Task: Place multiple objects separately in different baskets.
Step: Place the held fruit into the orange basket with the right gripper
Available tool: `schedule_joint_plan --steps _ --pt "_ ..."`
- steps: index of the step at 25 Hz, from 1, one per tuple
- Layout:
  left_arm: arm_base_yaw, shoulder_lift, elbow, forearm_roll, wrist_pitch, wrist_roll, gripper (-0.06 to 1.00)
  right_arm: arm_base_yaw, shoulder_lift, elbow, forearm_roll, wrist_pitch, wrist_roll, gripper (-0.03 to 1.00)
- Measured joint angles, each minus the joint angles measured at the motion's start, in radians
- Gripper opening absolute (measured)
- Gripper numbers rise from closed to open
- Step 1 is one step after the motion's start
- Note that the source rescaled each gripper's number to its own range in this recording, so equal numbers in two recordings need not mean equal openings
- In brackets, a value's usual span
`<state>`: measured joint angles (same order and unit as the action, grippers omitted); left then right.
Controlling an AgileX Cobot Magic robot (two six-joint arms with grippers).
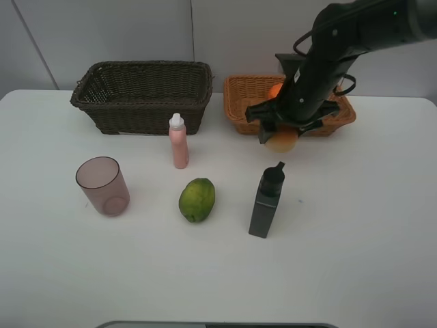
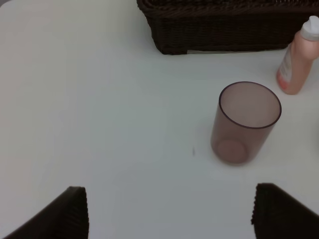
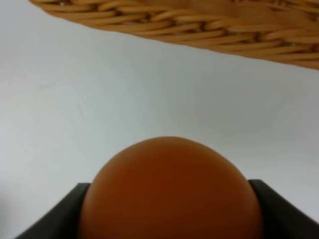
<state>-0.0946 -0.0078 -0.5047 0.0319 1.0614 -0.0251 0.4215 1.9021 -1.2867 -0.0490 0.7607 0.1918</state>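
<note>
Next, I release the peach-like fruit from my right gripper inside the orange-tan basket (image 1: 309,110), close beside the orange.
My right gripper (image 1: 280,134) is shut on a red-yellow peach-like fruit (image 1: 282,141), held just above the table in front of the orange-tan basket (image 1: 240,102). In the right wrist view the fruit (image 3: 169,184) fills the space between the dark fingers (image 3: 57,216), with the basket's woven wall (image 3: 209,27) just beyond. An orange (image 1: 275,89) lies inside that basket. My left gripper (image 2: 169,214) is open over bare table, a short way from the upright mauve cup (image 2: 245,122). The pink bottle (image 1: 179,141), green fruit (image 1: 197,199) and dark bottle (image 1: 266,200) stand on the table.
The dark brown basket (image 1: 143,96) stands at the back left, its wall (image 2: 224,30) also in the left wrist view beside the pink bottle (image 2: 297,59). The mauve cup (image 1: 102,186) stands front left. The right arm reaches down from the upper right.
</note>
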Motion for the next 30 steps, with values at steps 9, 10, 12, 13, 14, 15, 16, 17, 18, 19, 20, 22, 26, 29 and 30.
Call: schedule_joint_plan --steps 9,10,12,13,14,15,16,17,18,19,20,22,26,29,30 --pt "0.0 0.0 0.0 0.0 0.0 0.0 0.85 -0.115 0.01 -0.191 0.016 0.097 -0.06 0.43" --pt "0.0 0.0 0.0 0.0 0.0 0.0 0.85 -0.126 0.017 -0.214 0.015 0.097 -0.065 0.43" --pt "0.0 0.0 0.0 0.0 0.0 0.0 0.85 -0.146 0.043 -0.261 0.011 0.097 -0.07 0.43" --pt "0.0 0.0 0.0 0.0 0.0 0.0 0.85 -0.155 0.058 -0.278 0.0 0.097 -0.07 0.43" --pt "0.0 0.0 0.0 0.0 0.0 0.0 0.85 -0.163 0.073 -0.297 -0.012 0.097 -0.072 0.43" --pt "0.0 0.0 0.0 0.0 0.0 0.0 0.85 -0.171 0.091 -0.315 -0.019 0.097 -0.073 0.43" --pt "0.0 0.0 0.0 0.0 0.0 0.0 0.85 -0.178 0.11 -0.331 -0.026 0.097 -0.073 0.43" --pt "0.0 0.0 0.0 0.0 0.0 0.0 0.85 -0.185 0.126 -0.343 -0.033 0.097 -0.073 0.43" --pt "0.0 0.0 0.0 0.0 0.0 0.0 0.85 -0.193 0.145 -0.356 -0.038 0.097 -0.073 0.43" --pt "0.0 0.0 0.0 0.0 0.0 0.0 0.85 -0.2 0.162 -0.365 -0.038 0.093 -0.073 0.43" --pt "0.0 0.0 0.0 0.0 0.0 0.0 0.85 -0.207 0.176 -0.368 -0.04 0.087 -0.073 0.43" --pt "0.0 0.0 0.0 0.0 0.0 0.0 0.85 -0.221 0.198 -0.371 -0.042 0.067 -0.073 0.43" --pt "0.0 0.0 0.0 0.0 0.0 0.0 0.85 -0.242 0.228 -0.372 -0.045 0.022 -0.073 0.43" --pt "0.0 0.0 0.0 0.0 0.0 0.0 0.85 -0.25 0.247 -0.372 -0.048 0.002 -0.073 0.43" --pt "0.0 0.0 0.0 0.0 0.0 0.0 0.85 -0.251 0.254 -0.372 -0.05 -0.001 -0.073 0.43"
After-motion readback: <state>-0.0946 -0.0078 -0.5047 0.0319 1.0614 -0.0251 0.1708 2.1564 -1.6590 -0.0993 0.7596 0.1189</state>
